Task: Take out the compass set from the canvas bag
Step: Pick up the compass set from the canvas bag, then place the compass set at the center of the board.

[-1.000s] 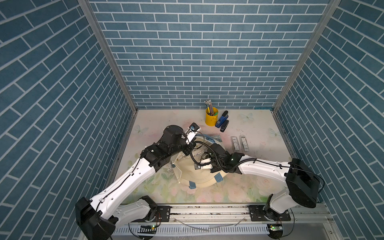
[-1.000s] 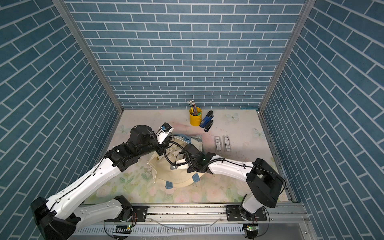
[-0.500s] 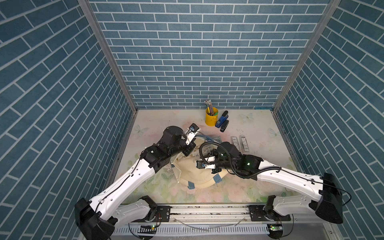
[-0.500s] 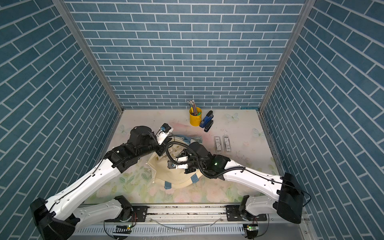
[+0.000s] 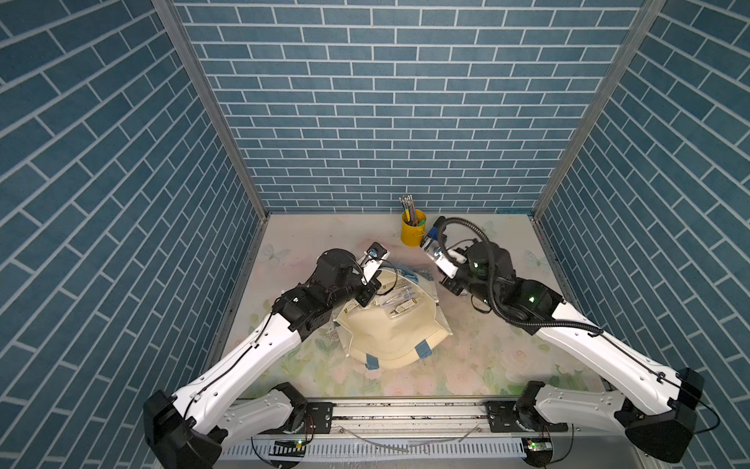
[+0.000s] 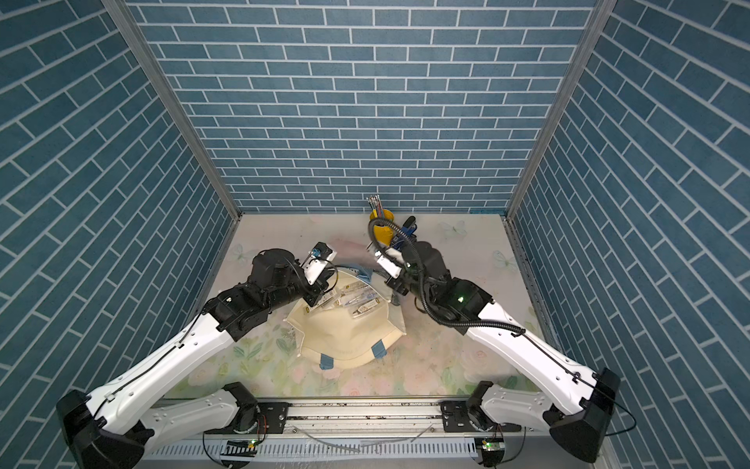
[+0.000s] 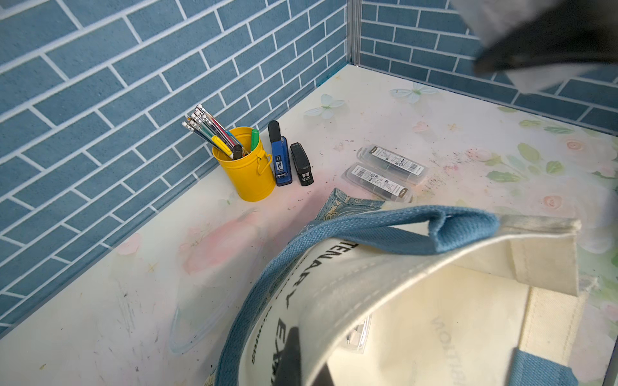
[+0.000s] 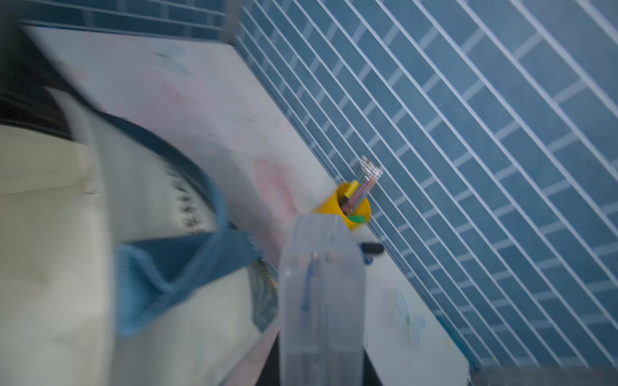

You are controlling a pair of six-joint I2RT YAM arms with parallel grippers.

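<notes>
Next, I set the compass set down on the table midway [image 5: 493, 284] between the canvas bag and the side closest to my right gripper.
The cream canvas bag [image 5: 389, 333] [image 6: 345, 341] lies open on the table's middle, with blue handles [image 7: 368, 230]. My left gripper [image 5: 367, 293] [image 7: 306, 367] is shut on the bag's rim [image 7: 337, 300] and holds the mouth open. Several clear compass set cases [image 5: 399, 301] [image 6: 357, 302] lie inside the bag. My right gripper [image 5: 436, 256] [image 8: 321, 364] is raised to the right of the bag, near the yellow cup, shut on one clear compass set case [image 8: 321, 294] [image 6: 380, 260]. Motion blurs the right wrist view.
A yellow pencil cup [image 5: 413, 233] [image 7: 249, 173] stands at the back wall. Beside it lie a blue stapler [image 7: 280, 160] and a black stapler [image 7: 301, 164]. Two more clear cases [image 7: 391, 163] [image 7: 379, 183] lie on the table to the right of the bag.
My right arm has come up out of the bag and swung right and back with a clear case in its jaws. The left arm has kept its hold on the rim.
</notes>
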